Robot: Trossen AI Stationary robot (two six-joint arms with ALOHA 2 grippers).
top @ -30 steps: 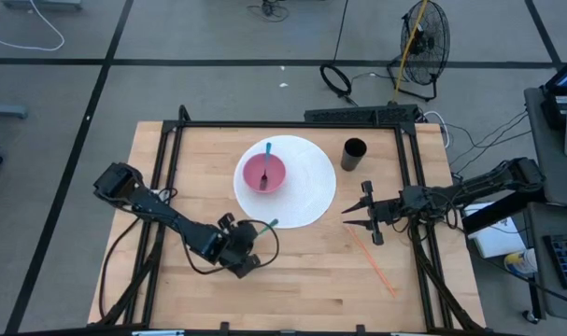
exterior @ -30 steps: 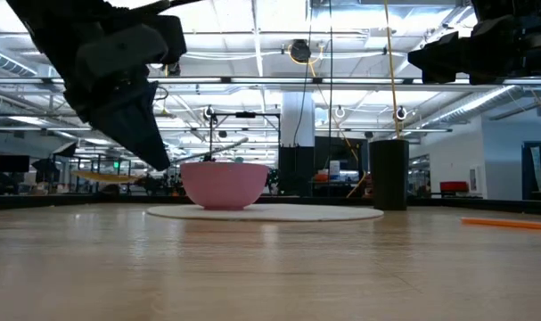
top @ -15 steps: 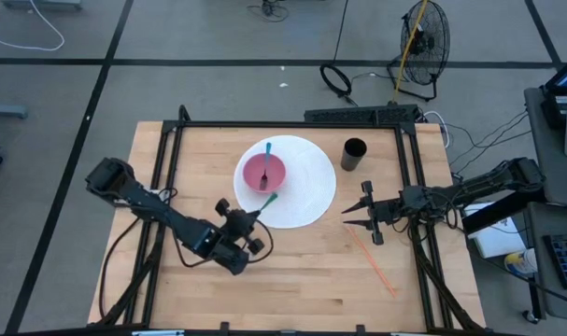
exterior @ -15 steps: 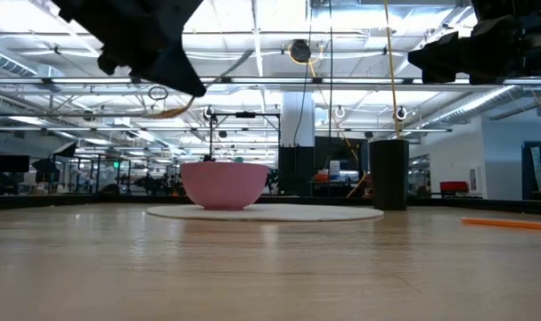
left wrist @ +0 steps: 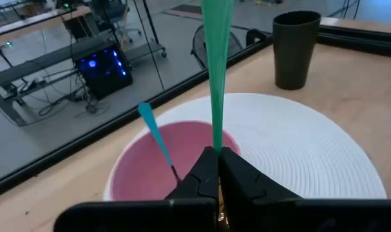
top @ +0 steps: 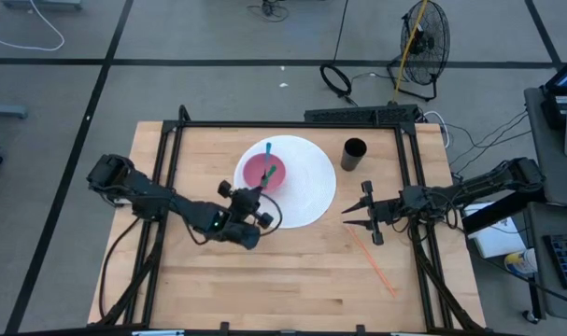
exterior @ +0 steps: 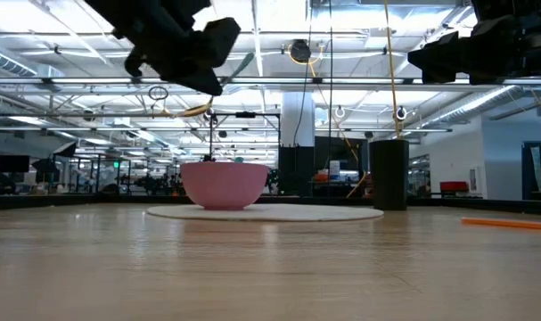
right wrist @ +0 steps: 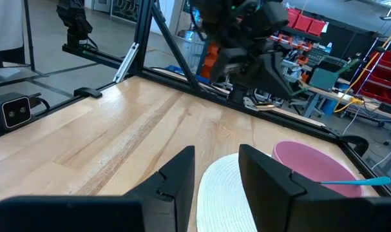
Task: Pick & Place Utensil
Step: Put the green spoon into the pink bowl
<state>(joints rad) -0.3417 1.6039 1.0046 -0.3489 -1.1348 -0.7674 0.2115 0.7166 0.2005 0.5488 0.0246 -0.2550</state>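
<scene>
Next, my left gripper lets go of the green utensil inside the pink bowl (top: 265,166) (left wrist: 176,162), next to the blue utensil.
A pink bowl (top: 262,173) stands on a round white mat (top: 306,191); a blue utensil (top: 269,150) leans in the bowl. My left gripper (top: 248,203) hovers at the mat's near left rim, shut on a green utensil (top: 270,175) whose free end reaches over the bowl. In the left wrist view the green utensil (left wrist: 216,64) sticks out past the shut fingers toward the bowl (left wrist: 150,174). In the low view my left gripper (exterior: 176,45) hangs well above the table. My right gripper (top: 355,217) waits open and empty to the right of the mat. My left gripper pinches the green utensil's flat handle (left wrist: 215,143) between its two fingers. The fingers come slanting from the table's near left side and lie across the handle. The utensil is lifted clear, its long free end pointing out over the pink bowl; the end behind the fingers is hidden.
A black cup (top: 354,154) stands to the right of the mat, toward the far edge. A thin orange stick (top: 372,257) lies on the wood near my right gripper. A black frame (top: 292,125) runs along the table's edges.
My left gripper has risen from near the table top and gone toward the far edge, to the bowl, turning as it went. It stays shut on the green utensil, which is lifted clear; its free end now reaches over the bowl.
</scene>
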